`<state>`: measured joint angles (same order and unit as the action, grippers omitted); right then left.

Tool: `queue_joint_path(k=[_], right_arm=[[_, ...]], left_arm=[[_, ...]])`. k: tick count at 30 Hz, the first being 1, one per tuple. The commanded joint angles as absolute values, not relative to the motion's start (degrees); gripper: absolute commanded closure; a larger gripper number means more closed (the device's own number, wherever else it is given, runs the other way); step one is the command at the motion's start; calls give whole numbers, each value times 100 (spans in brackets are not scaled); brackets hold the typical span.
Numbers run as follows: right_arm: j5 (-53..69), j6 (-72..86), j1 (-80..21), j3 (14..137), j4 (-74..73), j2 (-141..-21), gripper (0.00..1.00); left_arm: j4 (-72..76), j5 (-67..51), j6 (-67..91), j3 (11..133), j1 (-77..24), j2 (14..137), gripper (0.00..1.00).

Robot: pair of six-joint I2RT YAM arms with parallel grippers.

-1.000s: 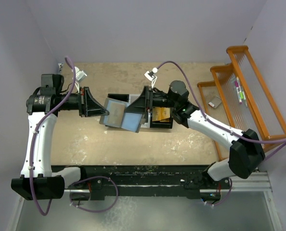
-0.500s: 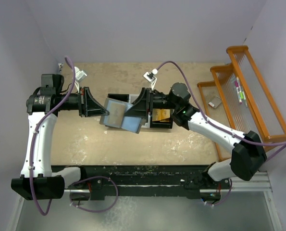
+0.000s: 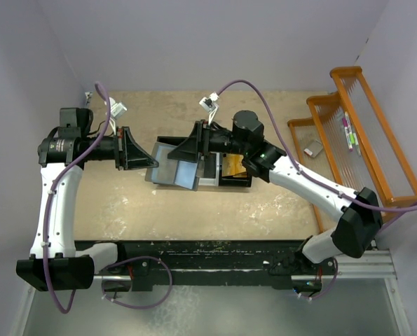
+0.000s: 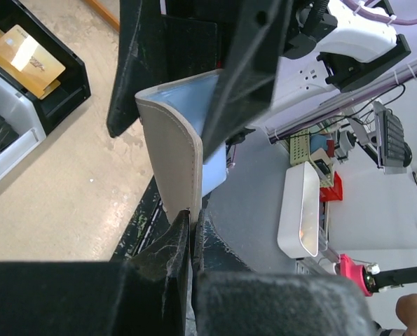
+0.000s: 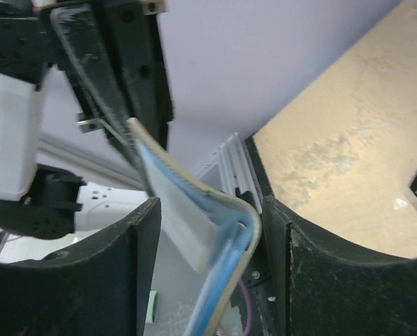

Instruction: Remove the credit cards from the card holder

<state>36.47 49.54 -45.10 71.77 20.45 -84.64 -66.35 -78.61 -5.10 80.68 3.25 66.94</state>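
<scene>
The robot's right fingers straddle the card holder's folded flap, so that gripper should back away, clear the flap and pinch only the credit card inside the holder [image 3: 166,169].
The grey card holder [image 3: 167,169] hangs above the table, bent open, its blue lining [image 4: 209,105] facing the right arm. My left gripper [image 3: 149,159] is shut on its left edge [image 4: 187,210]. From the right, my right gripper [image 3: 179,155] reaches over the holder. In the right wrist view its jaws [image 5: 208,245] stand open around the folded flap [image 5: 194,203]. The flap leans on the right finger [image 5: 313,266], with a gap to the left one. An orange-gold credit card [image 3: 235,166] [image 4: 24,54] lies in the bin. No card shows inside the holder, which is blurred.
A black-and-white bin tray [image 3: 229,183] sits on the table under and right of the holder. An orange wire rack [image 3: 366,150] with small items stands along the right edge. Purple walls close in the back and sides.
My right gripper has slid left and a little farther back, further over the holder, and now covers more of its blue half. The left gripper and its hold have not moved.
</scene>
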Motion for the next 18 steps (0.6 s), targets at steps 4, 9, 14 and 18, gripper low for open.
queue_joint_path(k=[4, 9, 14, 18], right_arm=[[2803, 4386, -4558, 7356, 1285, -8337, 60], [2789, 4385, -4571, 7194, 1433, -8222, 76], [2956, 4468, -4571, 6697, 2059, -7966, 78], [3261, 4570, -4570, 6203, 2500, -7691, 76]], left_arm=[[-6641, -8437, -533, 8316, 299, 6643, 100], [-6642, -8593, -466, 8307, 304, 6633, 100], [-6572, -8747, -326, 8316, 301, 6662, 100], [-6433, -8827, -172, 8283, 300, 6662, 100]])
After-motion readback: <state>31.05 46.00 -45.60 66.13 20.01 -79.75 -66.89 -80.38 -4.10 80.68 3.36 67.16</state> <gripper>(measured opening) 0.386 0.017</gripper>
